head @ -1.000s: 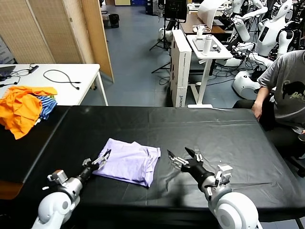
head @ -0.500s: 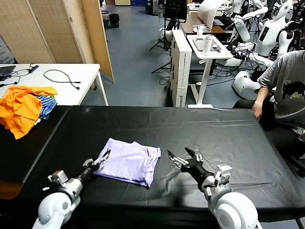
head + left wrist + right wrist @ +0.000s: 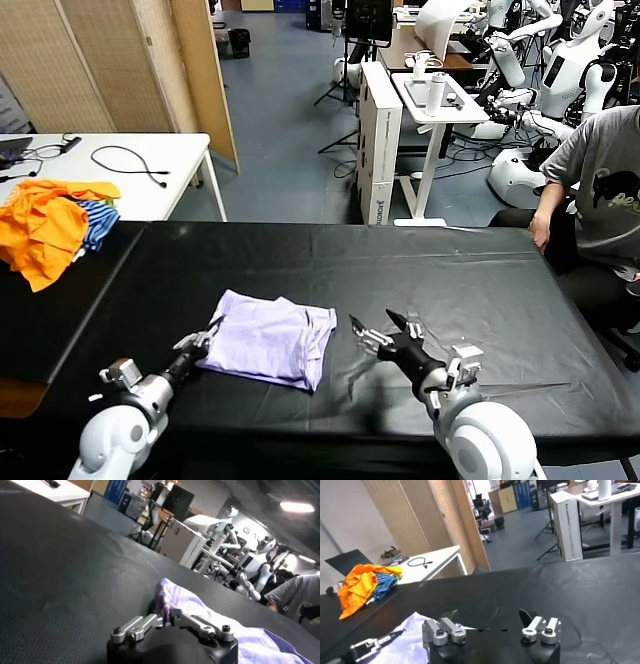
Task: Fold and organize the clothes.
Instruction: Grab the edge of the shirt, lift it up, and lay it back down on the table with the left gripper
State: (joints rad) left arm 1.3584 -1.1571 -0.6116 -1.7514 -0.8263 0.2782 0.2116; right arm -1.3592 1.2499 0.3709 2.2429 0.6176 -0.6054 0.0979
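Observation:
The lavender T-shirt, still lying flat on the black table, will lie on the black table's near side (image 3: 233, 352), moved toward the orange heap, after my left gripper releases it.
The clothes are one pale lavender T-shirt (image 3: 270, 338), folded and lying flat on the black table (image 3: 330, 260). My left gripper (image 3: 212, 329) sits at the shirt's left edge, shut on a pinch of the lavender cloth (image 3: 165, 597). In the left wrist view the shirt (image 3: 250, 640) spreads away behind the jaws. My right gripper (image 3: 378, 331) hovers just right of the shirt, open with nothing between its fingers. The right wrist view shows the shirt's edge (image 3: 407, 640) beside the open right gripper (image 3: 489, 617), with the left gripper (image 3: 375, 642) beyond it.
A heap of orange and blue-striped garments (image 3: 50, 225) lies at the table's far left. A white side table (image 3: 110, 165) with cables stands behind it. A seated person (image 3: 600, 200) is at the far right edge. Bare black tabletop stretches right of the shirt.
My left gripper has closed onto the shirt's left edge. The right gripper has stayed open and barely shifted.

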